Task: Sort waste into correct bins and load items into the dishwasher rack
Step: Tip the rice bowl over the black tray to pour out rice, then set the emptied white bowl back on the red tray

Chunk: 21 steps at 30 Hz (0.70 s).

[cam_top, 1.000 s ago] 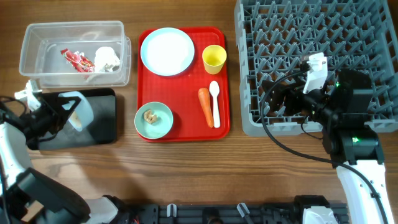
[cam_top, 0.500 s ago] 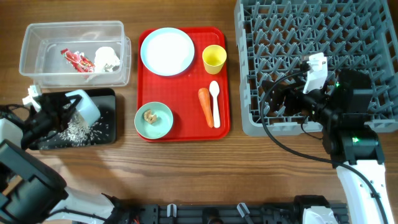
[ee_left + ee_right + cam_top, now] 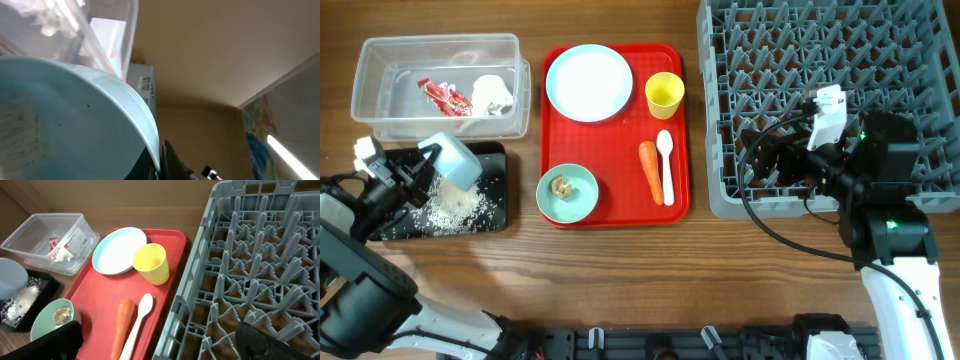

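I need to use my left gripper to let go of the pale blue-green bowl on the red tray (image 3: 608, 140), in the space between the plate and the carrot. The bowl is still tipped over the black tray.
My left gripper (image 3: 428, 168) is shut on the rim of a pale blue-green bowl (image 3: 455, 162) (image 3: 70, 125), held tipped over the black tray (image 3: 492, 215). White rice grains (image 3: 445, 205) lie spilled in that tray. The clear tub (image 3: 380, 60) holds the red-and-white wrapper (image 3: 444, 96) and the white tissue (image 3: 492, 94). The second bowl (image 3: 568, 192) with a brownish lump (image 3: 561, 186), the carrot (image 3: 649, 170), spoon (image 3: 665, 165), yellow cup (image 3: 664, 94) and plate (image 3: 588, 82) sit on the red tray (image 3: 620, 210). My right gripper (image 3: 160, 342) is open over the grey rack's (image 3: 820, 100) front left edge.
The red tray lies between the bins on the left and the rack on the right. The right wrist view shows the plate (image 3: 119, 250), cup (image 3: 151, 263), carrot (image 3: 121, 327), spoon (image 3: 136, 325) and the second bowl (image 3: 52, 320).
The left gripper tipped the bowl over the black tray and the rice poured out into it, then it moved slightly back. The right arm has not moved.
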{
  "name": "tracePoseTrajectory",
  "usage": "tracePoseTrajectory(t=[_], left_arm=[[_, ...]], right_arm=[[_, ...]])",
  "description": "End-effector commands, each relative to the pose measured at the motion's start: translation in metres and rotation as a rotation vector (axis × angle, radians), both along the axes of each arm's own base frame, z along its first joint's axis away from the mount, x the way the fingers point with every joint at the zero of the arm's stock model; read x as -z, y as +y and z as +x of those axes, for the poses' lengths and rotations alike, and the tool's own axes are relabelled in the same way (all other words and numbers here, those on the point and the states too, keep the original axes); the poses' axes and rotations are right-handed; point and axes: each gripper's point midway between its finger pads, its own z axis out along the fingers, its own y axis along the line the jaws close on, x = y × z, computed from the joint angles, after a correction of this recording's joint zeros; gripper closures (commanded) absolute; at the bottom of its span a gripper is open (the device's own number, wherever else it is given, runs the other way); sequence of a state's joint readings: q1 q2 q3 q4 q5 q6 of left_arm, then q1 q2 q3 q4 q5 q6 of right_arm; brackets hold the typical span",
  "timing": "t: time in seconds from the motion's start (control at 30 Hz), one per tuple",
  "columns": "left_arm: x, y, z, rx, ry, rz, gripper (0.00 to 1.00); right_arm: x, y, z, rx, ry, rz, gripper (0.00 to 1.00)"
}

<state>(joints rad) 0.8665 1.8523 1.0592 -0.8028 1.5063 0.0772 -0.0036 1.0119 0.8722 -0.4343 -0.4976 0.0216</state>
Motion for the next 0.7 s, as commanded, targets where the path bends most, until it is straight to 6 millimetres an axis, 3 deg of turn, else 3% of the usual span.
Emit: tracePoseTrajectory(t=[0.0, 0.67], left_arm=[[-0.0087, 0.0011, -0.0013, -0.010, -0.022, -0.083, 0.96], [-0.0107, -0.0057, -0.0066, -0.012, 0.025, -0.138, 0.96]], right_arm=[[-0.0091, 0.0019, 0.0014, -0.010, -0.012, 0.014, 0.00], [-0.0057, 0.0021, -0.0008, -0.010, 0.007, 0.016, 0.00]])
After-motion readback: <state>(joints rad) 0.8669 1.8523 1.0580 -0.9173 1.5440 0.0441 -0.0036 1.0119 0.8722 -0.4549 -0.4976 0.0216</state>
